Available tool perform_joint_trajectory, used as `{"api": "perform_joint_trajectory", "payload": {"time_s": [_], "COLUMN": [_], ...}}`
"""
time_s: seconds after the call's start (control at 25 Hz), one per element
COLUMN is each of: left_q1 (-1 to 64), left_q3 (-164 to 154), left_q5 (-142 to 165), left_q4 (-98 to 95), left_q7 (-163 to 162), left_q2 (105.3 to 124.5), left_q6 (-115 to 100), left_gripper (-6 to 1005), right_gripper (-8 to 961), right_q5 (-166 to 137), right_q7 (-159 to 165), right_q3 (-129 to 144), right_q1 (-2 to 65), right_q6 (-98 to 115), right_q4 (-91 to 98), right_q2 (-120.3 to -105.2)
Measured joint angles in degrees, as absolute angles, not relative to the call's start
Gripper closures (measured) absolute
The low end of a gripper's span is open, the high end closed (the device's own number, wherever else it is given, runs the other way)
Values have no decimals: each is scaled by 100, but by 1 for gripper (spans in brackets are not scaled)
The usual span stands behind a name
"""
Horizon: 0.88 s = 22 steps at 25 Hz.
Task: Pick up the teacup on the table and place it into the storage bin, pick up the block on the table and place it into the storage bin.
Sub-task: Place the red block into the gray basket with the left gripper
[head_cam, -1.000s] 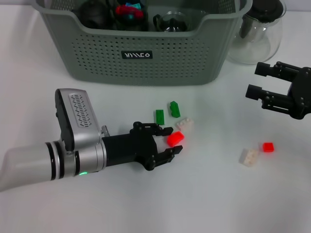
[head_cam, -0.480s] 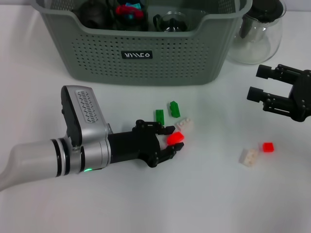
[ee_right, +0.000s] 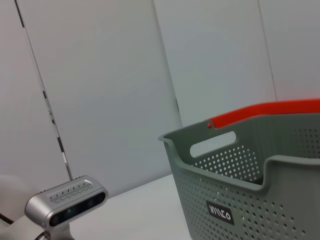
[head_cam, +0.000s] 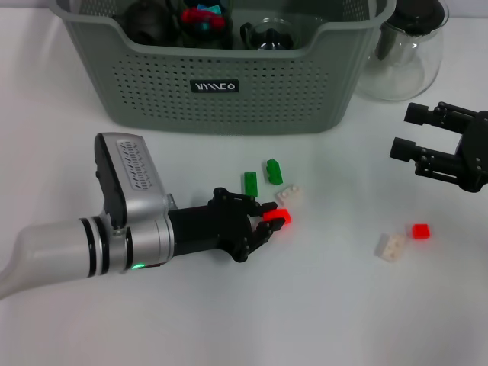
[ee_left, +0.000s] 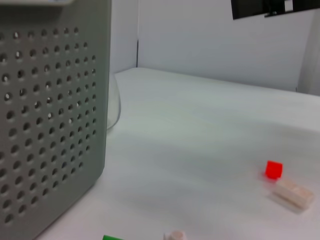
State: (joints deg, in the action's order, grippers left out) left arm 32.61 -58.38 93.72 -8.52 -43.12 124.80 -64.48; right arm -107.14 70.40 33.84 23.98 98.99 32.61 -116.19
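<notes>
The robot's left gripper should release the red block on the red and blue pile inside the storage bin (head_cam: 220,7).
A small red block (head_cam: 277,218) lies on the white table in front of the grey-green storage bin (head_cam: 221,91). My left gripper (head_cam: 267,220) lies low on the table, reaching from the left, with its black fingers shut on this red block. My right gripper (head_cam: 412,136) is open and empty, held above the table at the right. A clear glass cup (head_cam: 267,34) and dark round things (head_cam: 149,19) lie inside the bin. The bin's wall also shows in the left wrist view (ee_left: 50,125) and the right wrist view (ee_right: 250,190).
Two green blocks (head_cam: 250,183) (head_cam: 274,171) and a white block (head_cam: 290,194) lie just beyond the left gripper. Another white block (head_cam: 390,245) and red block (head_cam: 420,230) lie at the right, below the right gripper. A clear glass pitcher (head_cam: 408,53) stands right of the bin.
My left gripper moved slightly forward and its fingers closed on the red block, which they stood open around a second ago. The right gripper barely moved.
</notes>
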Motion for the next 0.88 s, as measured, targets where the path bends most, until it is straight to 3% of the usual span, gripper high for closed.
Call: {"api": "perform_joint_trajectory", "payload": {"time_s": [0.56, 0.76, 0.88], "left_q1": [2554, 3057, 3626], "left_q3": [-5287, -4057, -3832], "left_q5": [9645, 9559, 9610], "left_q4": [-3204, -4930, -5448], "left_q7": [-7546, -9693, -10539], "left_q2": [12053, 11859, 11633], "left_q6": [-9376, -10493, -10114], "left_gripper": [812, 813, 813], "right_gripper": [208, 208, 208], "right_q5": [-10713, -10713, -10713], "right_q7": [7040, 7017, 7019], "right_q3": [3360, 3358, 3372], "right_q1": [2361, 2396, 2413], "right_q6": [9900, 9895, 9895], "right_q4": [3261, 3261, 3261], "right_q2": [-11625, -11660, -11664]}}
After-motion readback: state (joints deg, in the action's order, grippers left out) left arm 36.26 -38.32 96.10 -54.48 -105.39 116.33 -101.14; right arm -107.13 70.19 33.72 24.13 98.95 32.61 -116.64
